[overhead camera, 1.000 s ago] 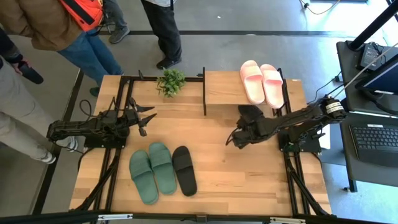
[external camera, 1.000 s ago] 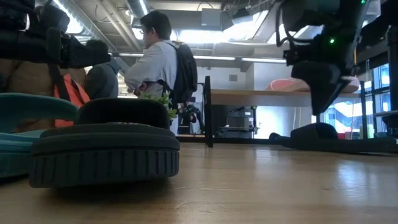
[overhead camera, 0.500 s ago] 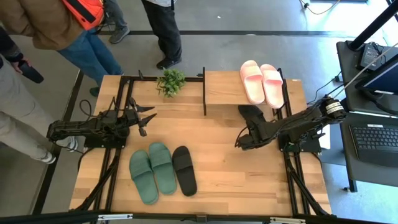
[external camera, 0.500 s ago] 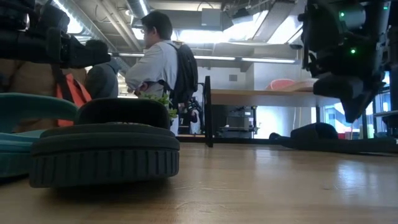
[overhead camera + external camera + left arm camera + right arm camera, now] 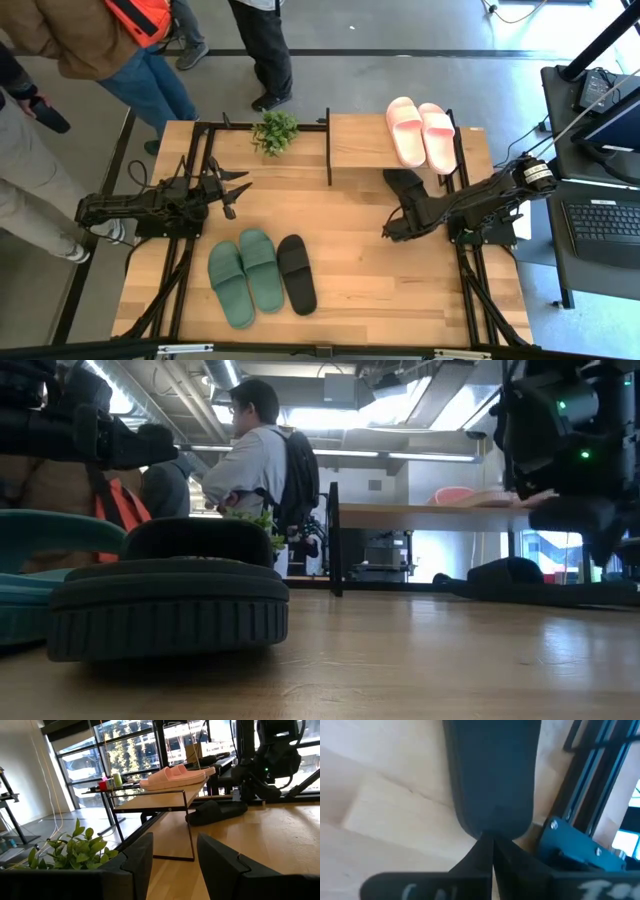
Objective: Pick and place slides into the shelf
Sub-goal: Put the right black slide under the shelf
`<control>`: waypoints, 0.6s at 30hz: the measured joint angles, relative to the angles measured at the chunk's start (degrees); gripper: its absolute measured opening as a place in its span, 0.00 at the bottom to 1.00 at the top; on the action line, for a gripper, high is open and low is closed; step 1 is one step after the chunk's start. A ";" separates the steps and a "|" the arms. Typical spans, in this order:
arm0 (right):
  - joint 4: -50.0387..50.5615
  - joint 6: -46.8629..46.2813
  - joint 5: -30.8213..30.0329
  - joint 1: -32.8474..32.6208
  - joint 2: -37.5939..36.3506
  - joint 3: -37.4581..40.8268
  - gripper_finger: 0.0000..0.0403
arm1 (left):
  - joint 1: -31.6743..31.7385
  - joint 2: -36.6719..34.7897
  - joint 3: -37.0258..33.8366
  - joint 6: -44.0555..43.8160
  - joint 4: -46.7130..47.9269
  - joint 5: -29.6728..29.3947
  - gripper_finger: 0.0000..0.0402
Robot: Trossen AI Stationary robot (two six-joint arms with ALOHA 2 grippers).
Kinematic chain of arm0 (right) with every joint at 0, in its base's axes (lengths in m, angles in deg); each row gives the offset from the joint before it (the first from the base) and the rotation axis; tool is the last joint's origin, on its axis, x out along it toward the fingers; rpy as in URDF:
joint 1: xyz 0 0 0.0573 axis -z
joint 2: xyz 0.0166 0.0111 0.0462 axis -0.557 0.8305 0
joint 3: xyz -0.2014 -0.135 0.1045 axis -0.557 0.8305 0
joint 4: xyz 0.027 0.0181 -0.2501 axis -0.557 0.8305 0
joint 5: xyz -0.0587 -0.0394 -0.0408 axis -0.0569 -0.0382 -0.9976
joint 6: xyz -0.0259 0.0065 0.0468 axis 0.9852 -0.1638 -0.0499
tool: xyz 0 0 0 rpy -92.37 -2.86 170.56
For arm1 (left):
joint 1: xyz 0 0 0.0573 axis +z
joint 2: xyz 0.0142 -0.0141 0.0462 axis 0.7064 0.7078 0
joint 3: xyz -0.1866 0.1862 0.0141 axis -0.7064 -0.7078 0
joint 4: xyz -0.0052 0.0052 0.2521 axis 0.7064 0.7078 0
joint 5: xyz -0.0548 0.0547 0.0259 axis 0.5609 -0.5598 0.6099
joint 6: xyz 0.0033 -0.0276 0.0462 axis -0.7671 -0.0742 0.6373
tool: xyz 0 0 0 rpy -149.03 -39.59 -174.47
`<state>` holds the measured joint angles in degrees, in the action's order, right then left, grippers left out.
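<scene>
The black slide lies at a slant under the shelf, so I should use my right gripper to turn the slide straight by its heel (image 5: pixel 495 820), then open and grip the heel again.
The pale pink pair (image 5: pixel 420 132) lies on the shelf's (image 5: pixel 365 142) plank top. The green pair (image 5: pixel 243 275) and one black slide (image 5: pixel 296 273) lie sole-down near the table's front. The other black slide (image 5: pixel 402 183) lies on the table at the shelf's near edge. My right gripper (image 5: pixel 387 232) is shut and hangs above the table just in front of that slide. In the right wrist view its tips (image 5: pixel 490 842) line up with the slide's end (image 5: pixel 492 815). My left gripper (image 5: pixel 238 190) waits open at the table's left.
A small potted plant (image 5: pixel 274 130) stands left of the shelf at the far edge. People stand beyond the table's far-left corner (image 5: pixel 90 40). Bare wood lies between the two arms (image 5: pixel 320 210). A desk with a laptop (image 5: pixel 600 220) stands off the right edge.
My right gripper has drawn back toward the table's right edge, away from the table's middle, and stayed shut. The black slide by the shelf has kept its place. The left arm has kept still.
</scene>
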<state>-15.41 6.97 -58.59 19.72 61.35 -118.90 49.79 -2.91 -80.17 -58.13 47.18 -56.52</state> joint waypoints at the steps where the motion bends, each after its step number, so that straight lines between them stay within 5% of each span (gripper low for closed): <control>1: -0.03 0.04 0.76 0.00 0.00 0.64 0.01 | 0.00 0.00 0.00 -0.01 0.00 0.00 0.36; 18: -10.74 3.52 3.46 0.00 0.00 4.03 0.01 | 0.02 -0.01 0.00 0.00 0.00 0.00 0.36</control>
<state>-26.14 10.48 -55.12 19.72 61.35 -114.87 49.81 -2.93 -80.17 -58.13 47.18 -56.52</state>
